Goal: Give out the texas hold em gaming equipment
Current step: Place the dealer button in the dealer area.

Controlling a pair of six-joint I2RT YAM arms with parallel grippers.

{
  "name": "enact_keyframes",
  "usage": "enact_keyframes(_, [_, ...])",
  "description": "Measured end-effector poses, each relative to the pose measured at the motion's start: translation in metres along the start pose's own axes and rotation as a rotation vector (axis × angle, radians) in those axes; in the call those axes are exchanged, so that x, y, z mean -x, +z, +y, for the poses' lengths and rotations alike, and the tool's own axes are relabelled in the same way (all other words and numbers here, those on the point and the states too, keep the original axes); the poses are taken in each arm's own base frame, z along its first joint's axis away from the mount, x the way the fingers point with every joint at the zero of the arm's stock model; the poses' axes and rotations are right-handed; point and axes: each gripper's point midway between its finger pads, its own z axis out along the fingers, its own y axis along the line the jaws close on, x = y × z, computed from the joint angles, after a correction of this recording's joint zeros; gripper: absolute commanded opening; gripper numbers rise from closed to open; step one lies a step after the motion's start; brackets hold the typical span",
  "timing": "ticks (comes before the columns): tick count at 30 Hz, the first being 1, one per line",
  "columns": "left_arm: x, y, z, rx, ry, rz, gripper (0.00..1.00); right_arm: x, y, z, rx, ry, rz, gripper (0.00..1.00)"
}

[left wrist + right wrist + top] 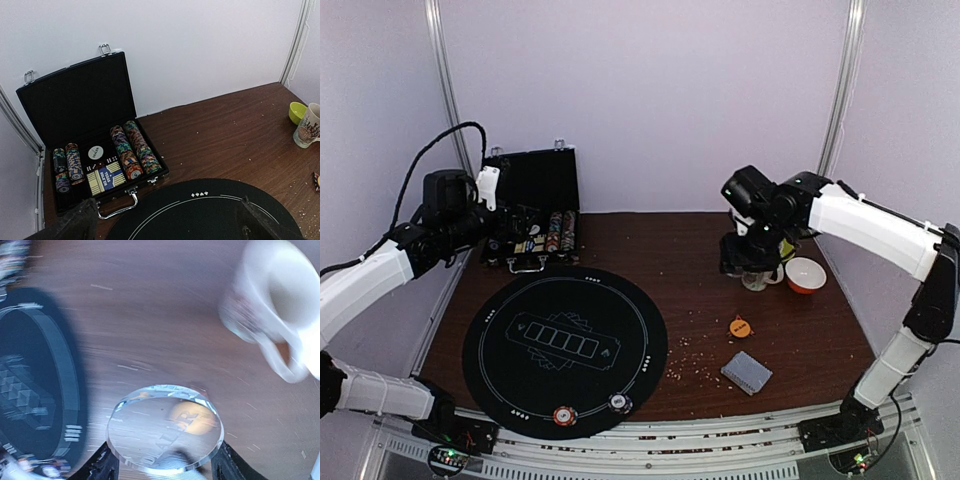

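Observation:
I need to release the clear DEALER disc, which is held flat above the wood now, from my right gripper just inside the black mat's far white line [602,295] [37,338], toward the mug.
My right gripper [165,462] is shut on a clear grey disc [165,432] lettered DEALER, held flat above the wood. In the top view the right gripper [750,268] hangs beside the mug. An orange disc [739,326] lies on the table below it and shows through the clear disc [192,417]. The grey-blue deck of cards [746,372] lies near the front right. A red-white disc [565,414] and a black-white disc [619,403] sit on the near rim of the round black mat [500,360]. My left gripper [167,225] is open and empty, above the mat's far edge near the case.
The open black case [80,100] with chip rows stands at the back left [535,190]. A white patterned mug [757,278] and an orange bowl [805,274] stand at the right. Crumbs dot the wood between the mat and the deck.

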Motion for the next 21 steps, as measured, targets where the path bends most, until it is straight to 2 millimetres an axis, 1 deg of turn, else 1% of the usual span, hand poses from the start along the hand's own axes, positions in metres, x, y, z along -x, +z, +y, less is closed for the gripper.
enact_keyframes(1, [-0.001,0.000,0.000,0.000,-0.004,0.003,0.98,0.010,-0.007,0.023,0.035,-0.030,-0.028,0.29])
enact_keyframes(3, [-0.003,0.000,0.000,0.000,-0.013,0.013,0.98,0.030,-0.018,0.081,0.117,-0.103,-0.100,0.29])
enact_keyframes(4, [-0.004,0.000,0.000,0.000,-0.018,0.018,0.98,0.038,-0.018,0.111,0.148,-0.141,-0.132,0.29])
enact_keyframes(5, [-0.006,0.000,0.000,0.000,-0.022,0.023,0.98,0.041,-0.015,0.130,0.169,-0.165,-0.145,0.29])
enact_keyframes(7, [-0.007,0.000,-0.001,-0.002,-0.031,0.031,0.98,0.044,-0.001,0.178,0.213,-0.225,-0.156,0.28])
enact_keyframes(8, [-0.008,0.000,-0.001,-0.004,-0.035,0.033,0.98,0.045,0.010,0.196,0.229,-0.240,-0.156,0.28])
enact_keyframes(10, [-0.011,-0.001,-0.001,-0.006,-0.042,0.048,0.98,0.042,0.036,0.222,0.247,-0.266,-0.143,0.28])
enact_keyframes(11, [-0.012,-0.001,-0.001,-0.006,-0.045,0.050,0.98,0.040,0.054,0.231,0.243,-0.280,-0.133,0.28])
enact_keyframes(13, [-0.012,-0.003,-0.001,-0.006,-0.049,0.052,0.98,0.036,0.085,0.239,0.223,-0.297,-0.112,0.28])
enact_keyframes(16, [-0.011,-0.004,-0.001,-0.006,-0.053,0.049,0.98,0.030,0.129,0.242,0.179,-0.309,-0.086,0.25])
enact_keyframes(20, [-0.012,-0.004,-0.001,-0.006,-0.056,0.050,0.98,0.023,0.166,0.247,0.166,-0.320,-0.071,0.23])
enact_keyframes(21, [-0.012,-0.004,-0.001,-0.006,-0.056,0.051,0.98,0.021,0.171,0.249,0.169,-0.321,-0.068,0.23])
